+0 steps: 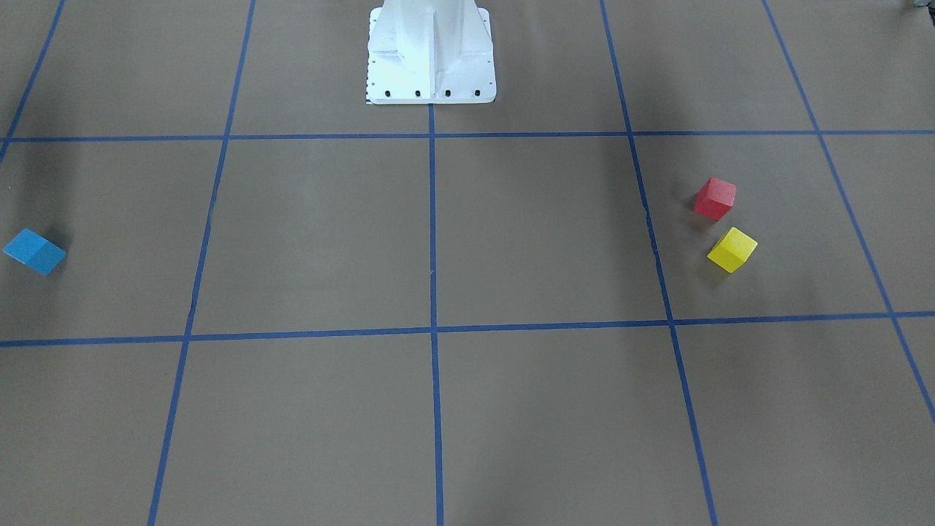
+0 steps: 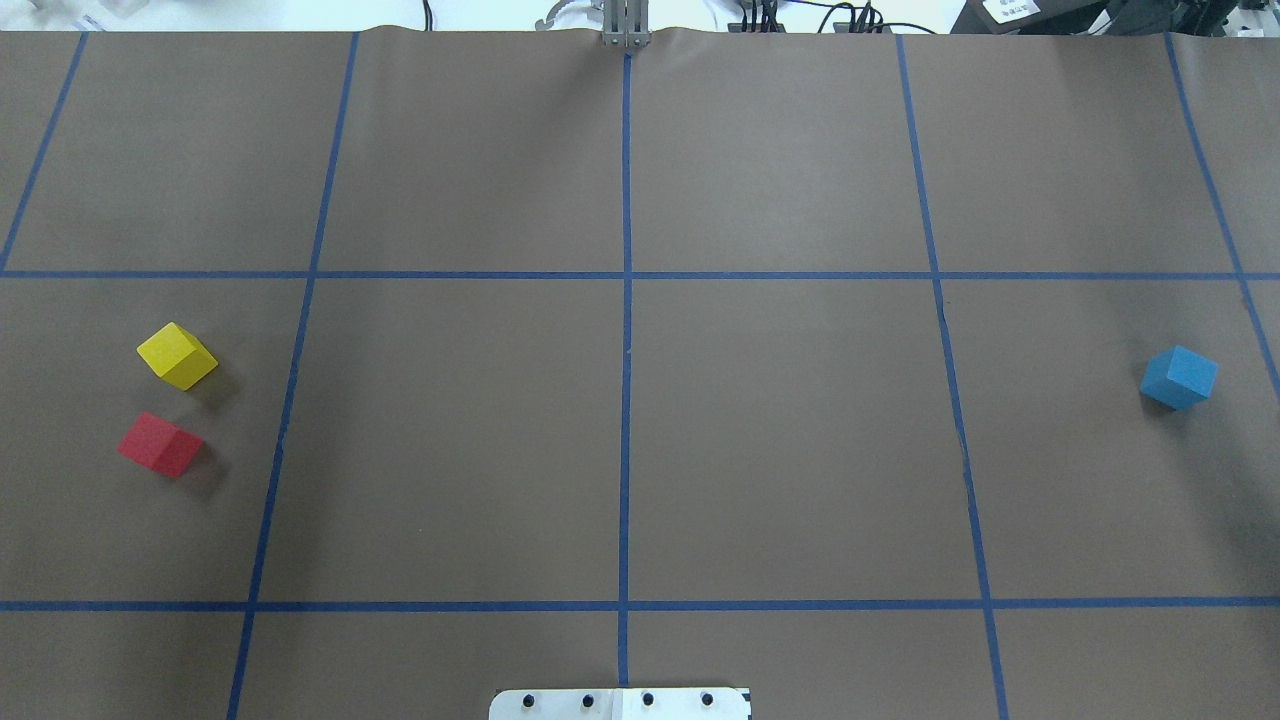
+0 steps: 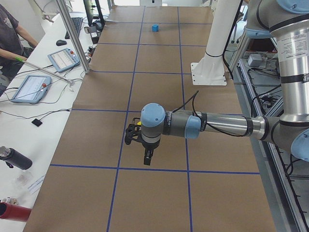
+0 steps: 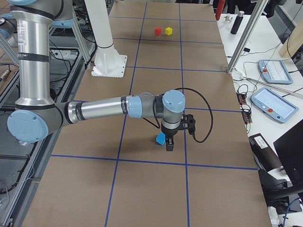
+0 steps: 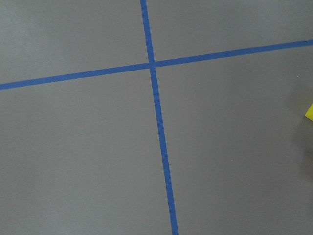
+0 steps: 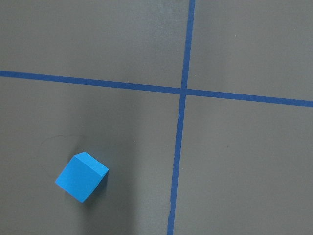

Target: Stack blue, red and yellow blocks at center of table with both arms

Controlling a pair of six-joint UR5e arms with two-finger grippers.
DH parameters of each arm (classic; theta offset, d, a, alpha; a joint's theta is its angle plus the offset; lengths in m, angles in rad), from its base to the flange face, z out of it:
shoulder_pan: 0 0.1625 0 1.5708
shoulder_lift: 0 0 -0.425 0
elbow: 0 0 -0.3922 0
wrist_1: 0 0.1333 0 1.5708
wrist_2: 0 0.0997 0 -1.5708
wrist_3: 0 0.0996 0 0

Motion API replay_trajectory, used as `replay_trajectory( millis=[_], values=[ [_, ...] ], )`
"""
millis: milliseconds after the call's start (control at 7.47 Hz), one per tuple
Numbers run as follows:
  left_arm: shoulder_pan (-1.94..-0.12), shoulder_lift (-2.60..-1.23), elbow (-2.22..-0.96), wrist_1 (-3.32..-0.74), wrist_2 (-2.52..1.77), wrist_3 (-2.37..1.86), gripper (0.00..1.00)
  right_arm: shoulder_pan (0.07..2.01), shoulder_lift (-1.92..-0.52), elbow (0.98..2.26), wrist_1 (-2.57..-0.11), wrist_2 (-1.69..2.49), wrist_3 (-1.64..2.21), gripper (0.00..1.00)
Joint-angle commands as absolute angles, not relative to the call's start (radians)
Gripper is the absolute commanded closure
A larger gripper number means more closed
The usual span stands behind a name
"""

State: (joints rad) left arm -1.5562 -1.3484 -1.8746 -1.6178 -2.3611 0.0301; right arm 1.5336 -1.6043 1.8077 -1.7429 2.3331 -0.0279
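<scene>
I need to next move my right gripper to the middle of the blue block (image 1: 35, 251) (image 6: 82, 177) and close it there, because this block goes to the center of the table.
The blue block (image 2: 1179, 377) lies at the table's right end; it also shows in the front view (image 1: 34, 251) and the right wrist view (image 6: 81, 176). The red block (image 2: 160, 444) and the yellow block (image 2: 177, 355) lie close together at the left end. My left gripper (image 3: 147, 157) hangs above the table near them, showing only in the exterior left view, so I cannot tell its state. My right gripper (image 4: 169, 144) hovers just beside the blue block (image 4: 161, 138), showing only in the exterior right view, so I cannot tell its state. A yellow sliver (image 5: 310, 111) shows at the left wrist view's right edge.
The white robot pedestal (image 1: 431, 51) stands at the table's near-robot edge. Blue tape lines (image 2: 626, 400) divide the brown table into squares. A side bench holds tablets (image 3: 30, 88), and an operator (image 3: 9, 34) sits there.
</scene>
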Motion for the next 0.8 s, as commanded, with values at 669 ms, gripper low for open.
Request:
replay_trajectory(
  millis=[669],
  values=[
    [-1.551, -1.341, -1.870, -1.631, -2.361, 0.029, 0.00, 1.523, -1.615, 1.801, -1.756, 2.338, -0.026, 0.00]
  ],
)
